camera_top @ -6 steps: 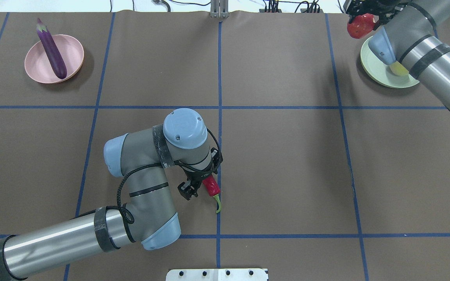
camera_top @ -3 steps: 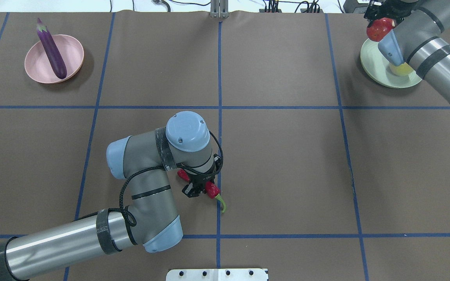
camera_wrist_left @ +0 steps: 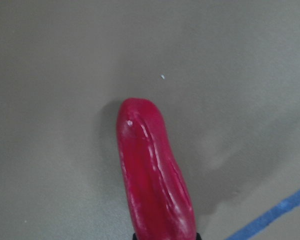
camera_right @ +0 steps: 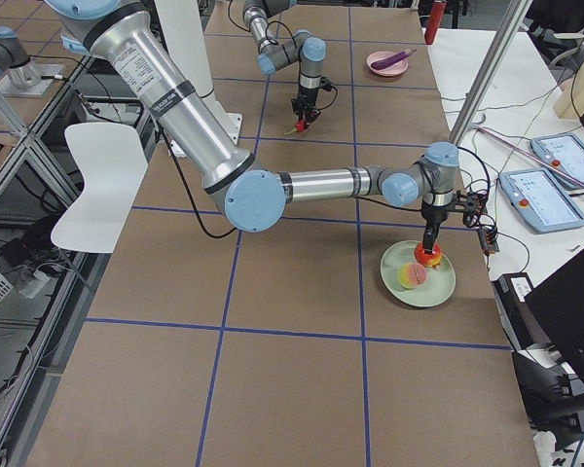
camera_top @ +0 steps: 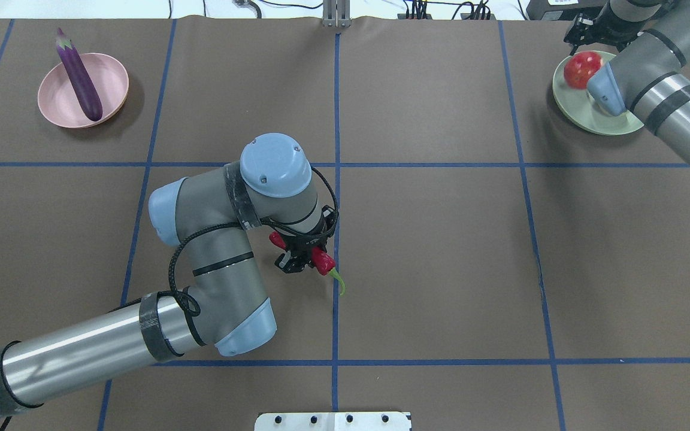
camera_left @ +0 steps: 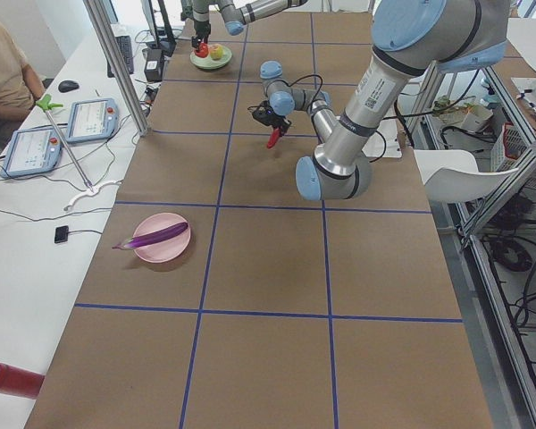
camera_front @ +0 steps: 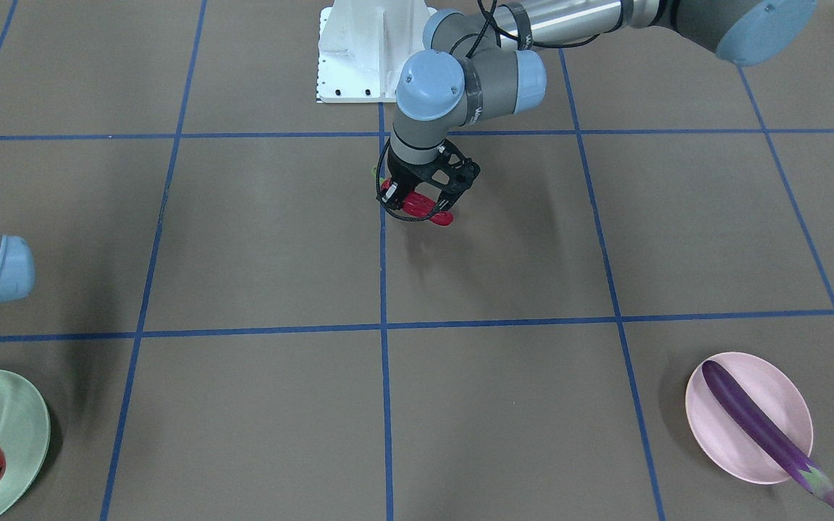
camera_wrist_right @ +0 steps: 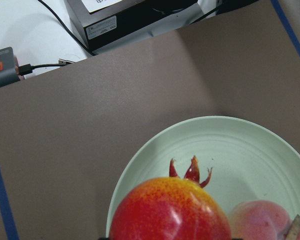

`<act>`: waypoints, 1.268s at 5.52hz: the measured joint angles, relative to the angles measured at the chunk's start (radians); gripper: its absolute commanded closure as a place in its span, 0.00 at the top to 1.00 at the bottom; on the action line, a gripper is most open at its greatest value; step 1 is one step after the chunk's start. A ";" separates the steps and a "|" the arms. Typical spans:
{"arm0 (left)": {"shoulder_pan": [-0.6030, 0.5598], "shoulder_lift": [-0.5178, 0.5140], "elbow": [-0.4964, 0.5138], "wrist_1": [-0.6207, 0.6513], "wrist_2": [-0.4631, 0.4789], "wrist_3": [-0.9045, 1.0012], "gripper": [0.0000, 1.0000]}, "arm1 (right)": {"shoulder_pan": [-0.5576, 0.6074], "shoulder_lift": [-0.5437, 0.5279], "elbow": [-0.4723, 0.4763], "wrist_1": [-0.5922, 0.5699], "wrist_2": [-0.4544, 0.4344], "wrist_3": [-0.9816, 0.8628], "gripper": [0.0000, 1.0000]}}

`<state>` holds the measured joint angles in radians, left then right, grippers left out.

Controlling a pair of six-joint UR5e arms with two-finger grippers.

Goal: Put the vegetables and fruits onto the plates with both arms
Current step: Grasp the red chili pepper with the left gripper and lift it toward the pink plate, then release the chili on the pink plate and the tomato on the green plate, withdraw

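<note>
The red chili, gripped but still resting on the table near the middle, will be let go by my left gripper on the pale pink plate [camera_front: 740, 453] next to the eggplant, facing the green plate.
My left gripper [camera_top: 300, 254] is shut on the wrinkled red chili [camera_top: 323, 261], held off the table near the middle, green stem pointing toward the robot. The chili [camera_wrist_left: 152, 175] shows in the lower middle of the left wrist view. My right gripper [camera_right: 429, 249] is letting go of the red-and-yellow pomegranate [camera_top: 580, 69], low over the pale green plate [camera_top: 566, 99] at the far right. The peach [camera_wrist_right: 260, 220] lies on that plate beside the pomegranate [camera_wrist_right: 170, 210]. The purple eggplant [camera_top: 78, 78] lies across the pale pink plate [camera_top: 111, 90] at the far left.
Blue tape lines divide the brown table cover into squares. The robot's white base plate [camera_top: 333, 421] sits at the near edge. A side bench with tablets [camera_left: 89, 121], cables and a seated person [camera_left: 0, 63] runs along the table's far side.
The left gripper has risen with the chili and shifted away from the robot. The right gripper has brought the pomegranate from beyond the green plate's rim to over the plate and lower.
</note>
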<state>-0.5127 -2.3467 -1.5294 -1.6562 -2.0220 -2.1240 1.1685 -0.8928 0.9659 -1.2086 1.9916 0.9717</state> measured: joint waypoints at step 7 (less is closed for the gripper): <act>-0.654 0.003 0.502 -0.131 -0.172 0.982 0.00 | -0.061 -0.182 0.434 -0.044 0.198 -0.002 1.00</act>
<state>-1.1666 -2.3433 -1.0270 -1.7874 -2.1945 -1.1417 1.1077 -1.0749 1.3998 -1.2527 2.1897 0.9695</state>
